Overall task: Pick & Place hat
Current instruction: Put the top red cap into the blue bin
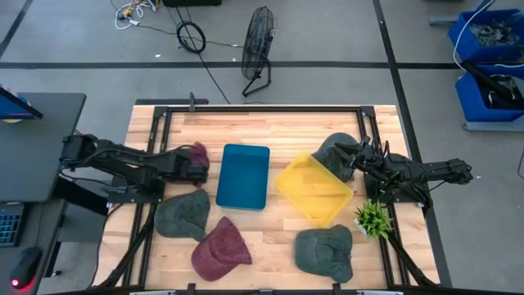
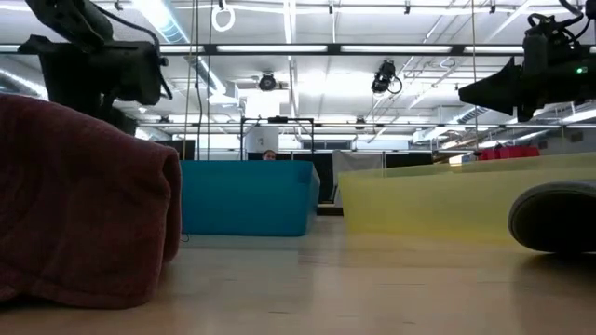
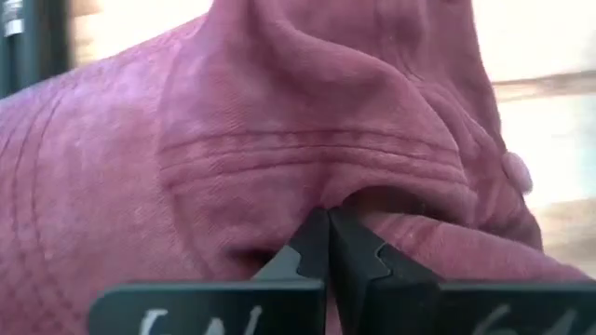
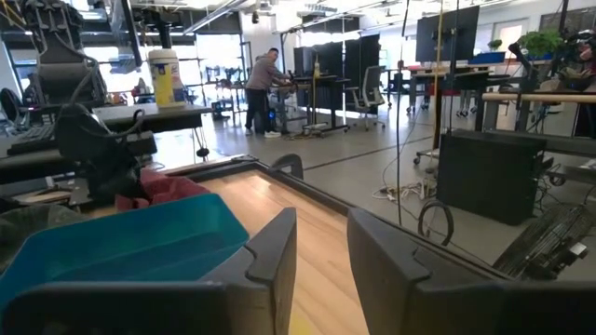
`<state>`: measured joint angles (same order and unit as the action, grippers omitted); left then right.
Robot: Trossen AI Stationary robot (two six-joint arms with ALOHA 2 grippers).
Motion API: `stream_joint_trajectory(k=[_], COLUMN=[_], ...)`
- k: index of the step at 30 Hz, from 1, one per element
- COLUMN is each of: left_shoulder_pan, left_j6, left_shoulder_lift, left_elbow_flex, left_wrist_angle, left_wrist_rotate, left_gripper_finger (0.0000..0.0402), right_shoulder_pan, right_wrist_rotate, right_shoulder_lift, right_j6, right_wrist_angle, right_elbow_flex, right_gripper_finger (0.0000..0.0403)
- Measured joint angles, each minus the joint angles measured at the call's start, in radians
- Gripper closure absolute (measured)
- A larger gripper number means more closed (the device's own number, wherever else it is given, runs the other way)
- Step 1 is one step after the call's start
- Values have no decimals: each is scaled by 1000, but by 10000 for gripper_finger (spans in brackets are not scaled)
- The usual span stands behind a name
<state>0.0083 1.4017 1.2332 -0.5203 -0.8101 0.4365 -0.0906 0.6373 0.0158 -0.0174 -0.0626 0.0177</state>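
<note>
The maroon hat, now held beside the blue bin, will be released by my left gripper around the middle of the blue bin (image 1: 247, 176).
My left gripper (image 1: 193, 166) is shut on a maroon hat (image 1: 197, 153) just left of the blue bin (image 1: 243, 176); in the left wrist view that hat (image 3: 279, 121) fills the picture above the gripper (image 3: 328, 244). My right gripper (image 1: 352, 156) is open in its wrist view (image 4: 321, 251) and hovers over a dark grey hat (image 1: 332, 149) beside the yellow bin (image 1: 315, 190). More hats lie flat on the table: a grey one (image 1: 182, 215), a second maroon one (image 1: 219, 250) and a grey-green one (image 1: 325, 252). My left gripper pinches a bunched fold of the maroon hat's cloth (image 3: 372, 200) between its two shut fingers (image 3: 312, 247). The cloth wrinkles up around the fingertips. Whether the hat is lifted or still rests on the table cannot be told.
A small green plant (image 1: 374, 219) stands near the right arm's base. In the low view the second maroon hat (image 2: 84, 205) fills the near left, with the blue bin (image 2: 247, 197) and yellow bin (image 2: 438, 200) behind it. A person stands far off in the room (image 4: 265, 79).
</note>
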Motion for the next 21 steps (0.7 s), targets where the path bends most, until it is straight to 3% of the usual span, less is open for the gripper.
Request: stream_joint_trajectory(k=[6,13,21], left_shoulder_pan=[6,6,6], left_j6=[-149,-371,-500], left_shoulder_lift=[-32,-29,-29], left_elbow_flex=[-111,-326,-487], left_wrist_angle=[7,-37,-85], left_wrist_rotate=[22,40,83], left_gripper_finger=[399,400,400], right_shoulder_pan=[0,0,0], right_wrist_rotate=[0,0,0], right_shoulder_lift=[0,0,0], right_j6=[1,2,2], right_wrist_angle=[0,0,0], right_elbow_flex=[0,0,0], right_gripper_finger=[298,298,298])
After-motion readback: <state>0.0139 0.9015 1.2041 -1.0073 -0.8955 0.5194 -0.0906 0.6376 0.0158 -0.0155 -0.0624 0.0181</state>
